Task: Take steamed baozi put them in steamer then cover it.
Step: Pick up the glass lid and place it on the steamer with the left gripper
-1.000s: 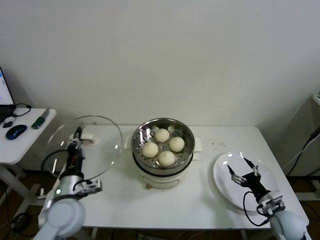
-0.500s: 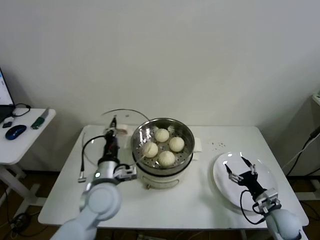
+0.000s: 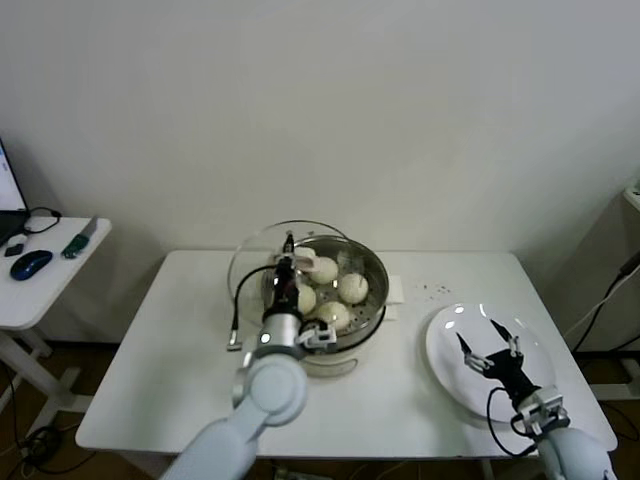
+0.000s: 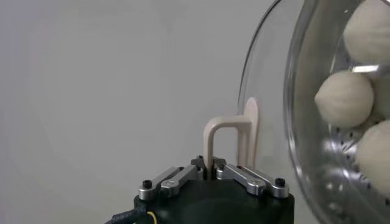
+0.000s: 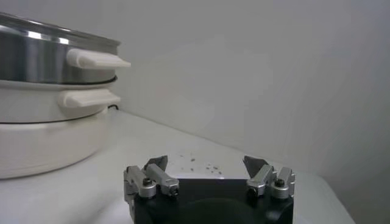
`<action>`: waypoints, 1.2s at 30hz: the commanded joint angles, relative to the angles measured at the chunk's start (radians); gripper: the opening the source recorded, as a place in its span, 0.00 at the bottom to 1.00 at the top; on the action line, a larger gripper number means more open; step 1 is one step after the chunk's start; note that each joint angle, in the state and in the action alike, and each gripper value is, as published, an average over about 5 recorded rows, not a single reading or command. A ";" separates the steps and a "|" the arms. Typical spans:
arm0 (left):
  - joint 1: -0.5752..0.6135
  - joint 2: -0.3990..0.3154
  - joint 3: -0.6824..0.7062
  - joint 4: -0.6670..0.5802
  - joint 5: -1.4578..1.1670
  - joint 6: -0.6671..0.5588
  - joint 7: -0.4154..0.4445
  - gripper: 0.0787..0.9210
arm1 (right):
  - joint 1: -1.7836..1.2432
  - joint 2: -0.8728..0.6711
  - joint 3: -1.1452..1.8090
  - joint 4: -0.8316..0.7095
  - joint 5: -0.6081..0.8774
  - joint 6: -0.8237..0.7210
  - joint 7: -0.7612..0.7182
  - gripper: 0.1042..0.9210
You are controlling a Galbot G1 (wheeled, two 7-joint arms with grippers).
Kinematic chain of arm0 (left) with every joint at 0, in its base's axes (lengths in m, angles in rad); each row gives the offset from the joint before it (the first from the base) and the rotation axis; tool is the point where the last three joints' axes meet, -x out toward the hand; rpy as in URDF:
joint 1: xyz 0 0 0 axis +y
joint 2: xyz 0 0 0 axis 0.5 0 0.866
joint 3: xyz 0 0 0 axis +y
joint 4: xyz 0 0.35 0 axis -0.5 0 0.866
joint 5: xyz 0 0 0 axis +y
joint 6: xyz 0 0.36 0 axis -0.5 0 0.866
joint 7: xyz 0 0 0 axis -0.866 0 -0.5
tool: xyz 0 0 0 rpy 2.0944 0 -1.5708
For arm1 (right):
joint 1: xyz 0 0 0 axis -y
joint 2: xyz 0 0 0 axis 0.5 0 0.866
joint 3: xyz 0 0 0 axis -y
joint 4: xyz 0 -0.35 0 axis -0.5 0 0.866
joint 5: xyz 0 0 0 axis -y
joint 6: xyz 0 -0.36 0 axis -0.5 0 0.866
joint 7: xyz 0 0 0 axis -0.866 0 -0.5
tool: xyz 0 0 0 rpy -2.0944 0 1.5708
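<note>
My left gripper is going to set the glass lid flat on the steel steamer's rim and let go of it there, centred over the cream-white baozi (image 3: 325, 279).
The steel steamer (image 3: 377, 292) stands mid-table on its white base, with four cream-white baozi (image 3: 351, 287) inside. My left gripper (image 3: 288, 262) is shut on the cream loop handle (image 4: 226, 135) of a clear glass lid (image 3: 250, 272). It holds the lid tilted over the steamer's left rim. The left wrist view shows the lid's glass (image 4: 268, 91), the baozi (image 4: 344, 97) and the steamer's rim (image 4: 297, 103) behind it. My right gripper (image 3: 490, 345) is open and empty above the white plate (image 3: 450, 372). The steamer (image 5: 42, 58) also shows in the right wrist view (image 5: 206, 163), at the left.
Small dark crumbs (image 3: 435, 290) lie on the white table between the steamer and the plate. A side table (image 3: 40, 280) at the far left holds a mouse (image 3: 32, 263) and a green-handled tool (image 3: 78, 240). A wall stands close behind.
My left gripper has carried the glass lid from the table's left side rightward to over the steamer's left rim. The right gripper has stayed over the plate.
</note>
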 commanded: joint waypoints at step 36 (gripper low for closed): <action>-0.085 -0.133 0.067 0.258 -0.007 0.049 -0.021 0.08 | -0.004 -0.007 0.029 -0.022 -0.010 0.019 -0.022 0.88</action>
